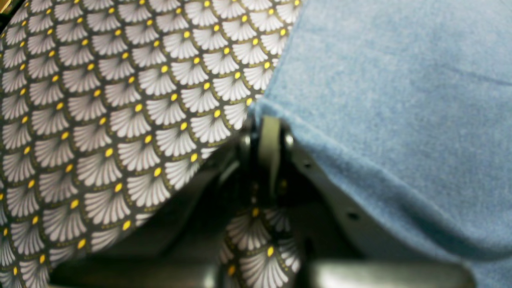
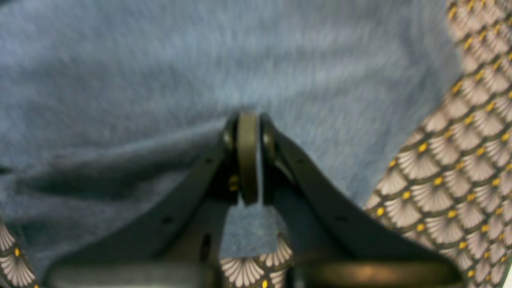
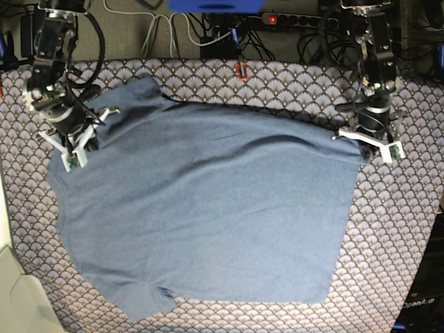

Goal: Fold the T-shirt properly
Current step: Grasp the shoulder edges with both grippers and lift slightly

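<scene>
The T-shirt lies almost flat at my right gripper's closed fingers, so they should open and pinch a fuller pucker of cloth [image 2: 249, 107] before lifting.
The slate-blue T-shirt [image 3: 208, 208] lies spread flat on the table with its plain side up. In the base view my left gripper [image 3: 368, 141] is at the shirt's far right corner. My right gripper [image 3: 73, 149] is at the shirt's far left edge, beside a sleeve. The left wrist view shows the left gripper [image 1: 269, 124] shut on the edge of the T-shirt [image 1: 400, 100], and the cloth drapes over one finger. Seen from the right wrist, the right gripper [image 2: 248, 120] is at the T-shirt, with no pucker of it gripped yet [image 2: 160, 60].
The scallop-patterned tablecloth [image 3: 395, 243] covers the table around the shirt. Cables and a power strip [image 3: 291, 19] run along the back edge. A white object [image 3: 10, 291] sits at the front left corner.
</scene>
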### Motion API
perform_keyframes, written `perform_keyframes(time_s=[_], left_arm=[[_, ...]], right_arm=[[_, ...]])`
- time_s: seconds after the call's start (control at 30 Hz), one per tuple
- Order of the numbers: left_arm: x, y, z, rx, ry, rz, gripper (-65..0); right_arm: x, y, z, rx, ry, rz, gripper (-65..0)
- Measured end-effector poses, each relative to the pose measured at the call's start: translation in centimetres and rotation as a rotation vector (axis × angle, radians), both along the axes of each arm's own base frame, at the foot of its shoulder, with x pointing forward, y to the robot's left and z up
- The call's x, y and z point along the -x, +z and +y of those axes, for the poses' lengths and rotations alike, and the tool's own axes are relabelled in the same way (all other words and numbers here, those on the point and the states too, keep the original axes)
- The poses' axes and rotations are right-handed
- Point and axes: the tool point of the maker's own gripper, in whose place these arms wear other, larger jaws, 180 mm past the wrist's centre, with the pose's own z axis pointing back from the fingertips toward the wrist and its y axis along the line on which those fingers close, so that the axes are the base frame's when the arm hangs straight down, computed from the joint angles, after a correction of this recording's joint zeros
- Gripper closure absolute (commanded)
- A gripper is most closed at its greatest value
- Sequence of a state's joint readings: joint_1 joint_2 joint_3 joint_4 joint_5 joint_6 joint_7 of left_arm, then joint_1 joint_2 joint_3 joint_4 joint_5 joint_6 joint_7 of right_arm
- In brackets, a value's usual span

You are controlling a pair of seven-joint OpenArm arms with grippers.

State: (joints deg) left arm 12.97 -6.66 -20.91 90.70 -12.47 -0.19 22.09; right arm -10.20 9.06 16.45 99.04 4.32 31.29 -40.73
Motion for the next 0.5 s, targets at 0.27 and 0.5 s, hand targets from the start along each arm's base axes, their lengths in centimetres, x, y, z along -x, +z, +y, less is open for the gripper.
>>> perform_keyframes(time_s=[0.27,0.5], left_arm=[[0.0,0.0,0.0,0.0,0.0,0.0,-0.9],[0.0,0.0,0.0,0.0,0.0,0.0,-0.9]], right_arm=[[1.2,-1.8,-0.5,0.005,-0.017,0.092,-11.8],[1.2,-1.9,-0.5,0.004,-0.018,0.093,-31.9]])
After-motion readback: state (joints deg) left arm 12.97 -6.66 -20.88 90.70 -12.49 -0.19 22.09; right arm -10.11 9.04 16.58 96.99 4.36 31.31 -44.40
